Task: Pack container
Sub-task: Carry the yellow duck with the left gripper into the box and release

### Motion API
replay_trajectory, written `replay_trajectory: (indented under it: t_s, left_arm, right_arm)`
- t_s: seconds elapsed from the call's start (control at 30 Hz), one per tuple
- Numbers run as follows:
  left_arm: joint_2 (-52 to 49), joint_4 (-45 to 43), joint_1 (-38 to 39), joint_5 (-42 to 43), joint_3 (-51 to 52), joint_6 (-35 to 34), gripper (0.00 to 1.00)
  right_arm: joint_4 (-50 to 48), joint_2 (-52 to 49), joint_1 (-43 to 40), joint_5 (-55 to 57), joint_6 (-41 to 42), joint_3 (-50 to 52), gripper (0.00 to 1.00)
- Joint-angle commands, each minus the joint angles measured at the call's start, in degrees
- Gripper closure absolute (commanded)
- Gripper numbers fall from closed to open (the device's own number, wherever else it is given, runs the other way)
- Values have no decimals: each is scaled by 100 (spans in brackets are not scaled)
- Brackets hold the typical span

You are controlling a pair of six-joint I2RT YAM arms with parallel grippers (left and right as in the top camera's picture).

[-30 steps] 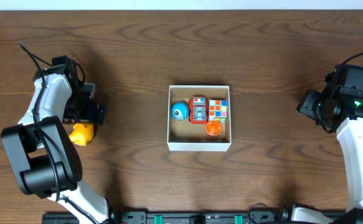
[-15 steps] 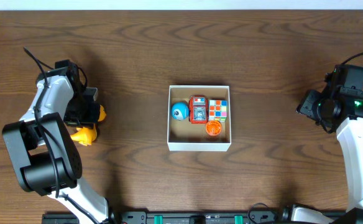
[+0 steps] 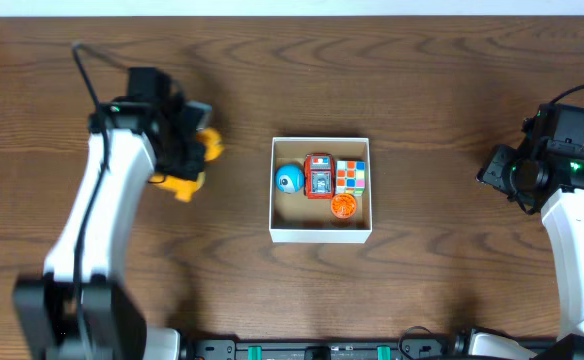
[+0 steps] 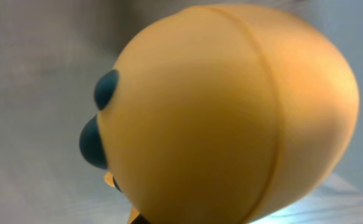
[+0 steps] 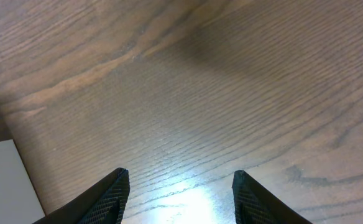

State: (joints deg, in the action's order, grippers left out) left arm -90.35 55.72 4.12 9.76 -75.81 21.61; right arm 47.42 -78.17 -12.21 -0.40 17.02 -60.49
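Observation:
I will release the yellow toy from my left gripper in the container, between the red toy car and the container's near side (image 3: 314,220).
The container (image 3: 320,236), a white box with a brown inside, sits at the table's middle. In it lie a blue ball (image 3: 289,179), a red toy car (image 3: 319,175), a coloured cube (image 3: 350,176) and an orange round piece (image 3: 344,206). My left gripper (image 3: 197,150) is to the left of the box, shut on a yellow toy (image 3: 210,146). An orange-yellow part (image 3: 182,185) shows below the arm. In the left wrist view the yellow toy (image 4: 231,112), rounded with dark blue eyes, fills the picture and hides the fingers. My right gripper (image 5: 180,186) is open over bare wood.
The table is dark brown wood (image 3: 272,70). My right arm (image 3: 547,165) stays at the far right edge, well apart from the box. A white flat corner (image 5: 4,180) shows at the lower left of the right wrist view.
My left gripper shut on the yellow toy at the far left, then swung up and to the right towards the container with it. The right arm has not moved.

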Motion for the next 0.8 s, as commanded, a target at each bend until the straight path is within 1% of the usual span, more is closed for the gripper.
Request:
replay_trajectory:
  t_s: [0.0,0.07,0.13,0.23,0.3,0.4,0.6,0.77]
  left_arm:
    - [691,0,634,144,-131,997,94]
    - [920,-7,981,146,-131,1241,94]
    - [1062,-7,1331,149,-131,1294,94]
    - [1091,-4,1851,210,-129,1338,94]
    - [1027,-7,2194,385,-127,1554,94]
    - [826,-7,2706,481,-127,1893,94]
    - [317,13,3333,483,-127,1910,94]
    - [-210,11,3633,483,-125,1912,95]
  right_arm:
    - [37,-22,-15,-2,11,-109,44]
    - [44,-22,-15,-2,9,-107,44]
    - [42,-22,-15,-2,11,-103,44]
    - [37,-24,-15,-2,11,-94,44]
    - [37,-28,-15,-2,11,-94,45]
    - [44,-55,-15,0,9,-94,44]
    - [63,-70,-15,0,9,-87,44]
    - [66,-70,-15,0,7,-87,44]
